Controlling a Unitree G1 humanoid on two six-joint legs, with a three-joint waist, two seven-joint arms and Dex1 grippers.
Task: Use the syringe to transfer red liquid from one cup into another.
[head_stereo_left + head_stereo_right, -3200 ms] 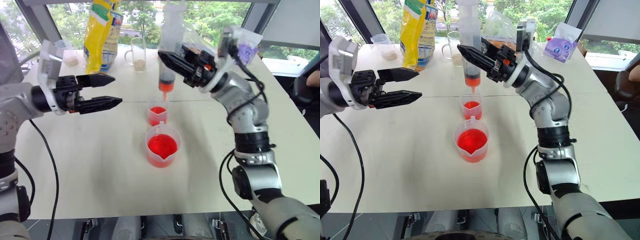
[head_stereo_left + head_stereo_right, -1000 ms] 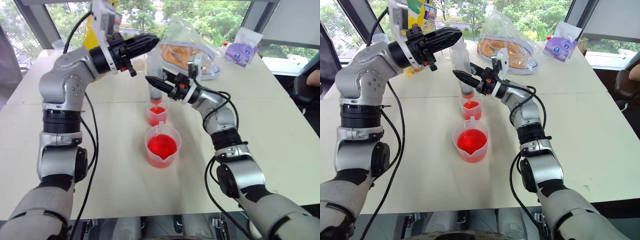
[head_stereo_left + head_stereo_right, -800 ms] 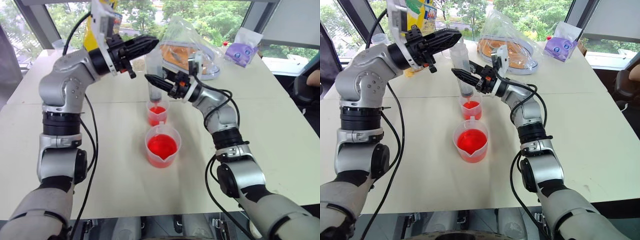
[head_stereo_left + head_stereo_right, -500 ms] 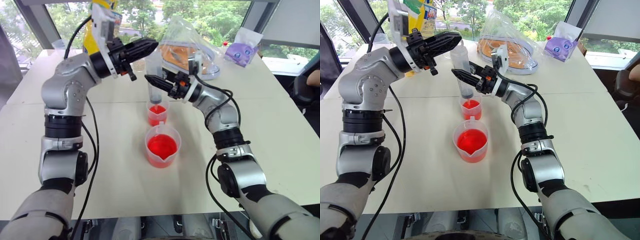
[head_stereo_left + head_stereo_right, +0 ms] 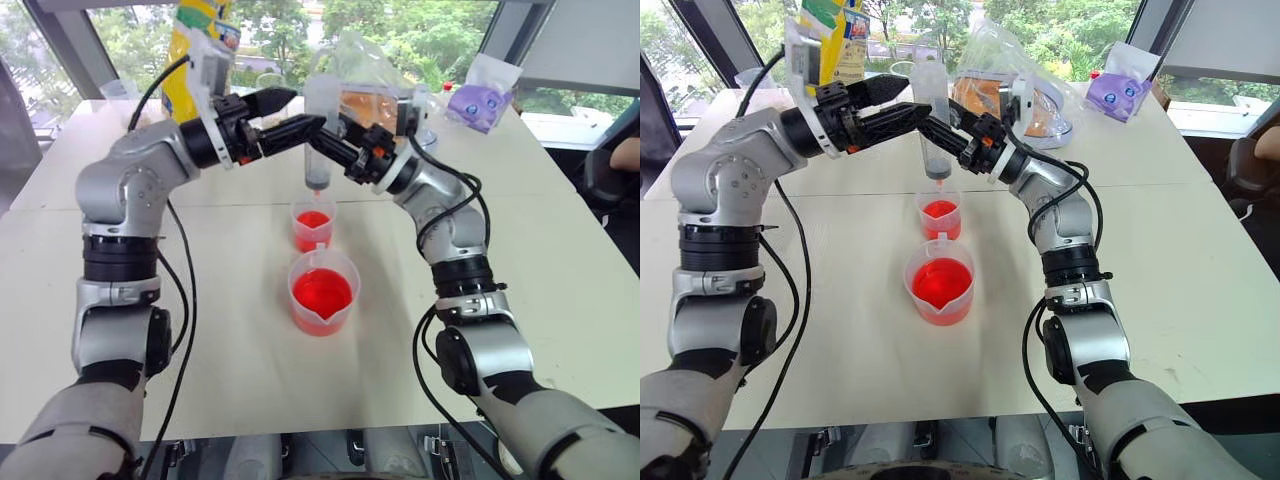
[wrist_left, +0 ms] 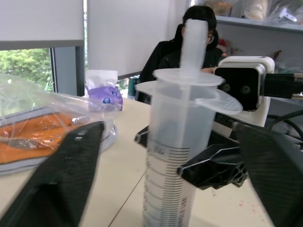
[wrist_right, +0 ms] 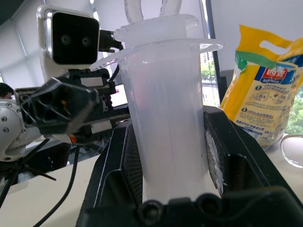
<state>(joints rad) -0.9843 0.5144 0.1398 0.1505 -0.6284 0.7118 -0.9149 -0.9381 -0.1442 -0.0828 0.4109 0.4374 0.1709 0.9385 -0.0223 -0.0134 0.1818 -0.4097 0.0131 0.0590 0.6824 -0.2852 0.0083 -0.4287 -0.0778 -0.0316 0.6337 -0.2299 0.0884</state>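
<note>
The clear syringe will go down from my right gripper onto the bare white table (image 5: 431, 261), beside the wider spouted cup.
The clear syringe (image 5: 318, 175) hangs upright, its orange-red tip just above the smaller clear cup (image 5: 313, 228), which holds red liquid (image 5: 313, 220). My right gripper (image 5: 328, 148) is shut on the syringe barrel, and the barrel sits between its pads (image 7: 215, 156). My left gripper (image 5: 307, 107) is open, one finger on each side of the syringe's upper end (image 6: 189, 80) and clear of it. The wider spouted cup (image 5: 323, 293), also with red liquid, stands nearer to me on the white table (image 5: 200, 330). The barrel looks clear.
A yellow bag (image 5: 200, 35), a clear bag with orange contents (image 5: 375, 95) and a purple pouch (image 5: 478, 102) lie at the back of the table. A small cup (image 5: 120, 92) stands far left. A person (image 6: 189, 35) sits beyond the right side.
My left gripper has opened from shut and come down beside the syringe's top. My right gripper has raised the syringe a little, so its tip is now above the small cup's rim.
</note>
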